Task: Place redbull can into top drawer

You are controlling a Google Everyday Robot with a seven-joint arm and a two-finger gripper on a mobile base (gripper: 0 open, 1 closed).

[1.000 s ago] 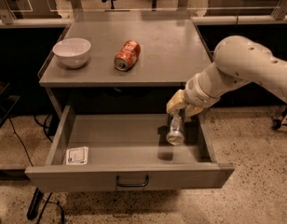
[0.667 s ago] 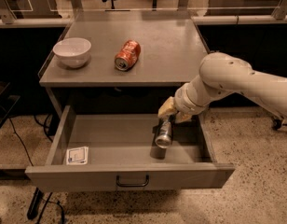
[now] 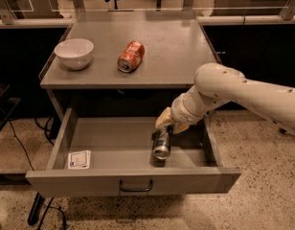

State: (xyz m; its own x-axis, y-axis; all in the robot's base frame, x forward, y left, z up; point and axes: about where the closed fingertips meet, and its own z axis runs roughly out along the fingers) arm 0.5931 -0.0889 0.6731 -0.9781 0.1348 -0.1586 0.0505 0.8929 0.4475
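Next, my gripper lets go of the redbull can on the drawer's bottom just behind the dark bar handle (image 3: 154, 151).
The redbull can (image 3: 161, 145), slim and silver, lies tilted with its end facing the camera, low inside the open top drawer (image 3: 114, 150), right of the middle. My gripper (image 3: 165, 126) is just behind and above the can, inside the drawer, and is shut on the can's far end. The white arm reaches in from the right. A small white card (image 3: 80, 159) lies in the drawer's front left corner. The dark bar handle (image 3: 136, 185) is on the drawer front.
On the grey table top (image 3: 176, 47) above the drawer, an orange-red can (image 3: 130, 56) lies on its side and a white bowl (image 3: 74, 52) stands at the left. Cables run on the speckled floor at the left.
The gripper has moved left and lower into the drawer with the can. The can is still tilted about the same, now lower, near the drawer floor.
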